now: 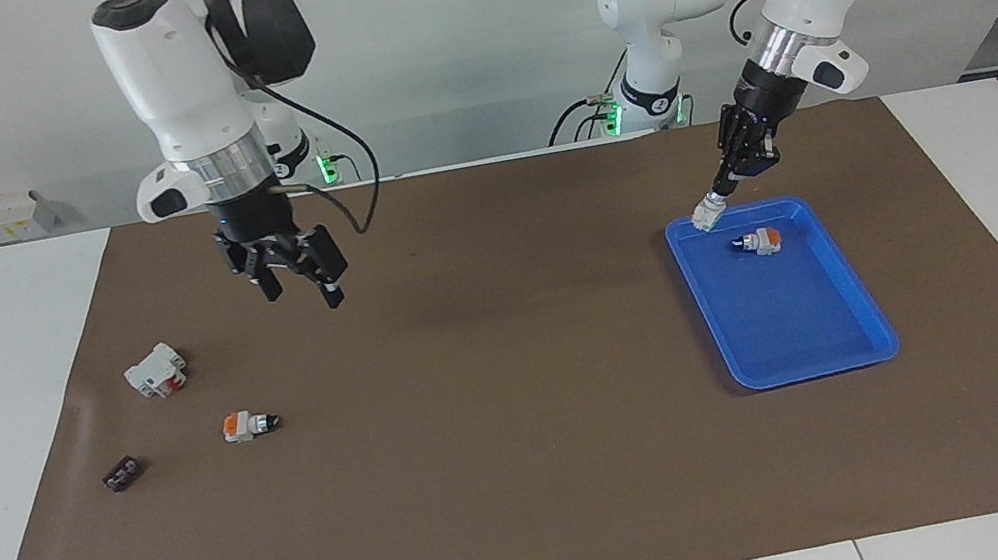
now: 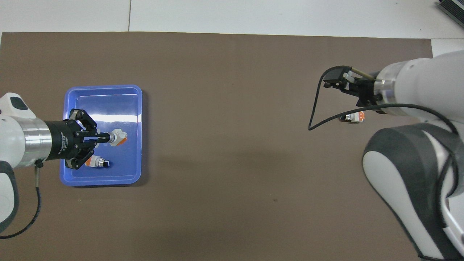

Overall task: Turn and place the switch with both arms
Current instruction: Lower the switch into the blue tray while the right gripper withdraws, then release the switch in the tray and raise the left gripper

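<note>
Next, I release the switch from my left gripper in the blue tray (image 2: 117, 169), next to the black end of the other switch.
My left gripper (image 1: 719, 185) is shut on the black knob end of the switch (image 1: 708, 213), a small white piece with an orange end. It holds the switch tilted down over the blue tray, well in from the edge nearest the robots. In the overhead view the left gripper (image 2: 105, 137) and switch (image 2: 119, 137) sit over the tray (image 2: 105, 90). My right gripper (image 1: 298, 288) is open and empty, raised over the brown mat at the right arm's end; it also shows in the overhead view (image 2: 332, 80).
A similar orange-and-white switch (image 1: 758, 242) lies in the tray, under the left hand (image 2: 96, 162). Another one (image 1: 249, 424) lies on the mat below the right gripper (image 2: 353, 116). A white block with a red mark (image 1: 155, 370) and a small dark part (image 1: 122, 474) lie nearby.
</note>
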Available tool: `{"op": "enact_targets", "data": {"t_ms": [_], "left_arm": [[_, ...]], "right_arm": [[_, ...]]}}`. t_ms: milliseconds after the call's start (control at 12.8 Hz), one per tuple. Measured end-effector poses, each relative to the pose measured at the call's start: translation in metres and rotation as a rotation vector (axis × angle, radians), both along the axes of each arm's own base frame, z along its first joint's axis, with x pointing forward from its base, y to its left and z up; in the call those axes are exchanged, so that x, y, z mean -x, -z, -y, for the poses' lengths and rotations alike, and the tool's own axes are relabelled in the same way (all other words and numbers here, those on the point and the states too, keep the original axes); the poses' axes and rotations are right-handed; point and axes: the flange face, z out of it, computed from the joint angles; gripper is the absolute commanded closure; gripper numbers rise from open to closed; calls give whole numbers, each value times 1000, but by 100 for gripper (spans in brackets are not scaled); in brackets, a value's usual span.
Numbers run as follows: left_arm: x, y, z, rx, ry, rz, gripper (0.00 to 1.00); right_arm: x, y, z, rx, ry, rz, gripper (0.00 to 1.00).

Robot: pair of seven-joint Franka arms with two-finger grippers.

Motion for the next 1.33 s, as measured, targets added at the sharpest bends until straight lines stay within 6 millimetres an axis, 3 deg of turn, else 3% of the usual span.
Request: {"op": "enact_targets", "data": {"t_ms": [234, 390, 780, 1093, 1327], "left_arm": [[4, 2, -1, -73, 246, 36, 100], [10, 8, -2, -128, 406, 44, 100], [21, 32, -2, -170, 797, 51, 100], [26, 73, -15, -210, 1142, 34, 100], [17, 100, -22, -222, 1256, 43, 100]], "right_arm": [[9, -30, 83, 68, -142, -98, 0], [24, -51, 112, 71, -170, -151, 0], [38, -44, 114, 63, -174, -205, 0], [38, -43, 114, 65, -172, -207, 0], [40, -44, 114, 65, -173, -210, 0]]}}
